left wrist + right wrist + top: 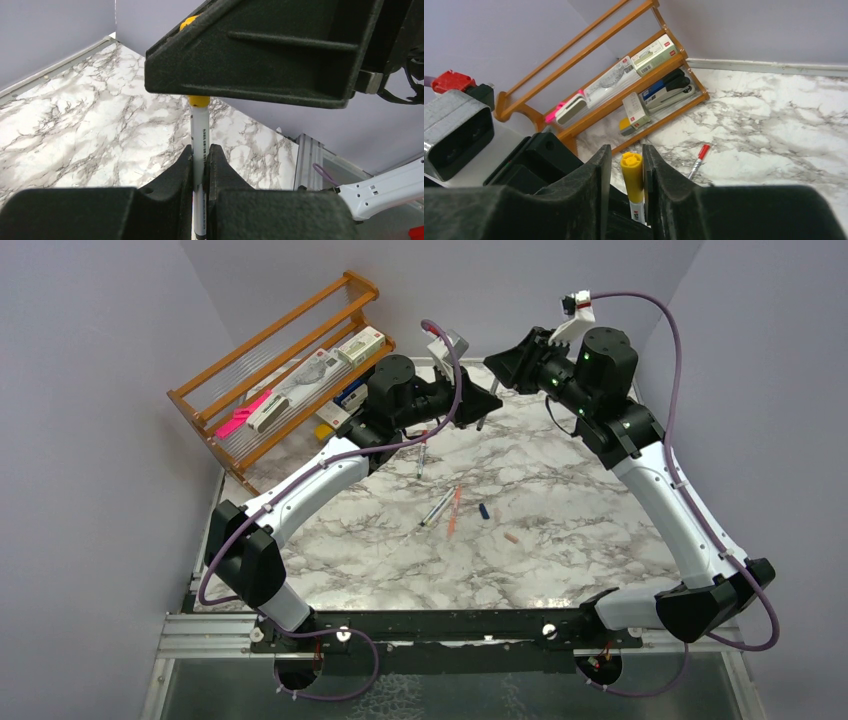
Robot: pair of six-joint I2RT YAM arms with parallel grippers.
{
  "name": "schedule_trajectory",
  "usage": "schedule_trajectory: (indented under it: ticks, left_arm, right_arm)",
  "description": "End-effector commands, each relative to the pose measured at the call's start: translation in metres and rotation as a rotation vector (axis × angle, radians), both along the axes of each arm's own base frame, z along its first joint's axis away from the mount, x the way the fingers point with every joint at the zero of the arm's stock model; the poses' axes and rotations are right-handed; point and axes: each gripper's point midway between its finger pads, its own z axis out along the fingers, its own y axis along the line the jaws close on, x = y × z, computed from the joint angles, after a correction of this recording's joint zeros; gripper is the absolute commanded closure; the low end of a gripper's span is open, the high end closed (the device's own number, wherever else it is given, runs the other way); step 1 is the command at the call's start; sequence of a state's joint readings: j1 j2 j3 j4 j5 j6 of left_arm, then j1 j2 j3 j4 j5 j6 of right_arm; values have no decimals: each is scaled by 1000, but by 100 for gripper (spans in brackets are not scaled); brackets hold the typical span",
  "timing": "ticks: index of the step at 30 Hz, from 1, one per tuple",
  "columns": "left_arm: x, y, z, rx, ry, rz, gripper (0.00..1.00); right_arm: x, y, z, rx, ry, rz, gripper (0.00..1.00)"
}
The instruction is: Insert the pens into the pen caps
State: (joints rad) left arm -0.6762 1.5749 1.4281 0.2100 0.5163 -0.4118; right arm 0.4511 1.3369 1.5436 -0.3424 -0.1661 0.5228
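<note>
Next, my left gripper sets the grey-white pen down on the marble [433, 466] beside the red-capped pen, toward the dark blue cap.
My left gripper [201, 147] is shut on a grey-white pen [200, 127] and holds it upright above the back of the table. A yellow cap [199, 101] sits on the pen's top end. My right gripper [626, 150] stands around that yellow cap [632, 175]; one finger touches it and a narrow gap shows at the other. In the top view the two grippers meet at the back middle, left [487, 400] and right [500, 367]. A red-capped pen [421, 455], a grey pen [437, 508], a salmon-orange pen [455, 510], a dark blue cap [484, 511] and a pale pink cap [512, 537] lie on the marble.
A wooden rack [280, 370] stands at the back left with a pink bar [243, 412], boxes and a stapler on it. The red-capped pen also shows in the right wrist view [698, 161]. Grey walls close in on the table's sides.
</note>
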Motion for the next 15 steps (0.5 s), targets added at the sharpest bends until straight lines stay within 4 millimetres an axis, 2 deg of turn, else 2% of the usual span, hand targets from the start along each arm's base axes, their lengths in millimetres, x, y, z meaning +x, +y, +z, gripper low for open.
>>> schedule_trajectory:
  ticks: [1,3,4,11,15]
  left_arm:
    - [-8,2,19,-35,-58,-15,100]
    - [-8,2,20,-36,-57,-14,100]
    - [-8,2,20,-38,-56,-12,100]
    - [-5,-1,34,-57,-76,-13,100]
    - [2,-2,49,-72,-104,10,100]
  right_arm:
    - [-1,1,9,10,-26,20,81]
    - [-2,2,7,8,-21,27,97]
    - [-2,2,5,4,-17,31,99]
    - [-13,7,-9,-4,24,85,99]
    - [-23,14,-18,25,77,136,99]
